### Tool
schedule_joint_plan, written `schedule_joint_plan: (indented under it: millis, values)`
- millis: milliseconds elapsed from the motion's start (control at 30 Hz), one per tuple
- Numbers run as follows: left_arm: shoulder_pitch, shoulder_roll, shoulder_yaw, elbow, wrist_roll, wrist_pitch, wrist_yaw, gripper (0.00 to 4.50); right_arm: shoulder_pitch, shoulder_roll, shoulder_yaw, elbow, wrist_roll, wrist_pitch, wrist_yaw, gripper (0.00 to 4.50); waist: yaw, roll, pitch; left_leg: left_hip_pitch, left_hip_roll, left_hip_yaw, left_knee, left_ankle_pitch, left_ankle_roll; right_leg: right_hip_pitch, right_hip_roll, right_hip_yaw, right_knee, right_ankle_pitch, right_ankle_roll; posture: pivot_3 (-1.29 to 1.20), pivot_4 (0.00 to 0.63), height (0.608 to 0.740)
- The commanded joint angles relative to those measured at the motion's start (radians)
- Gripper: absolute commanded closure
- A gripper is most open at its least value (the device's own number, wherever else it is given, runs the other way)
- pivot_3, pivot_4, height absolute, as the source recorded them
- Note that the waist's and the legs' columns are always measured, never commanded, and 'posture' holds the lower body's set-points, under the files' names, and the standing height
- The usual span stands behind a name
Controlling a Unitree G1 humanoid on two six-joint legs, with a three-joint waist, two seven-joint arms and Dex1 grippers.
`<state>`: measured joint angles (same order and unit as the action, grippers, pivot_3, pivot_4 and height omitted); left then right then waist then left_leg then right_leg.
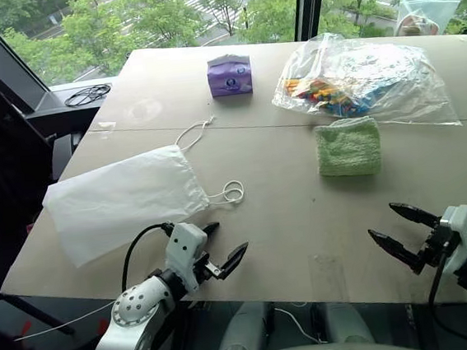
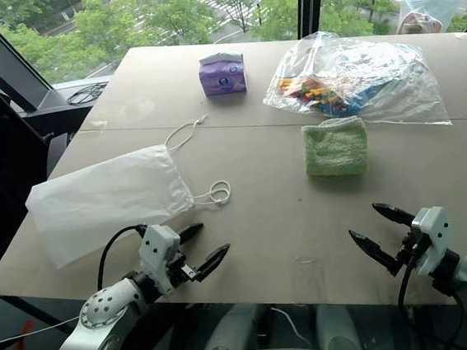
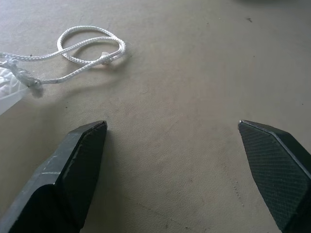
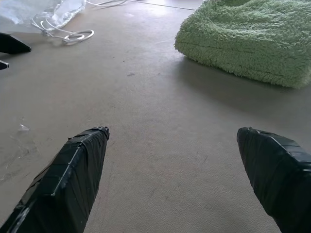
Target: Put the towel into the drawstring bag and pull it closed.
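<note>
The left gripper needs to next move to the middle of the bag's opening edge (image 1: 191,171), between the cords, and close on the white drawstring bag there.
The light-green towel (image 1: 348,146) lies folded flat on the table right of centre; its fluffy edge fills a corner of the right wrist view (image 4: 248,39). The white drawstring bag (image 1: 120,199) lies flat on the left, its mouth towards the middle, with one cord looped near it (image 1: 232,193) and another running back (image 1: 192,135). My left gripper (image 1: 228,243) is open at the near edge just in front of the cord loop (image 3: 92,46), holding nothing. At the near right edge my right gripper (image 1: 395,224) is open and empty, well short of the towel.
A clear plastic bag of colourful pieces (image 1: 357,80) lies behind the towel at the back right. A purple tissue pack (image 1: 230,75) stands at the back centre. The tan table (image 1: 287,219) has a seam across its middle. A black cable (image 1: 87,95) sits off its far-left corner.
</note>
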<state>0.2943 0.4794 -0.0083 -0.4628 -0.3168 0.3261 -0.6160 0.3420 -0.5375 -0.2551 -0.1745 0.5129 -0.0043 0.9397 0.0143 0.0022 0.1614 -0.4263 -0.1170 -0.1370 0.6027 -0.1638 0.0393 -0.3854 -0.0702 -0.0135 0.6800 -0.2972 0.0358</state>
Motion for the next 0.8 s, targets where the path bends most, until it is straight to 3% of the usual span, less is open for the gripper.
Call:
schedule_joint_plan:
  millis: [33,300,500,633,800]
  values:
    - [-0.012,0.003,0.003,-0.028,-0.005,-0.012,-0.005,0.04,-0.005,-0.006,-0.02,-0.013,0.009,-0.013,0.008,0.0,0.0,0.0,0.0,0.0,0.0,0.0,0.0,0.0,0.0,0.0,0.0,0.0,0.0,0.0,0.0,0.0,0.15,0.739]
    - [-0.069,0.013,0.03,-0.032,-0.033,0.001,-0.017,0.04,0.01,-0.006,-0.03,-0.028,0.012,-0.017,0.009,0.0,0.0,0.0,0.0,0.0,0.0,0.0,0.0,0.0,0.0,0.0,0.0,0.0,0.0,0.0,-0.001,0.0,0.15,0.739]
    - [-0.165,-0.053,0.071,-0.048,-0.093,0.056,0.068,0.04,-0.029,-0.047,-0.04,-0.034,0.026,-0.003,0.033,0.0,0.001,0.0,0.0,-0.001,0.0,0.0,0.0,0.0,0.0,0.0,0.0,0.0,0.0,0.001,-0.001,0.0,0.15,0.739]
    - [-0.284,-0.142,0.118,-0.047,-0.107,0.129,0.225,0.04,-0.139,-0.097,-0.025,-0.032,0.058,0.041,0.061,0.0,-0.001,-0.001,0.001,-0.001,0.0,0.0,0.005,0.0,0.0,0.002,0.001,-0.001,0.001,0.001,0.002,0.0,0.15,0.739]
    - [-0.386,-0.183,0.163,-0.018,-0.064,0.18,0.357,0.04,-0.322,-0.136,0.034,-0.005,0.083,0.106,0.122,0.0,-0.001,-0.002,0.002,0.0,0.0,0.0,0.007,0.0,0.0,0.004,0.002,-0.001,0.0,0.005,0.007,0.0,0.15,0.739]
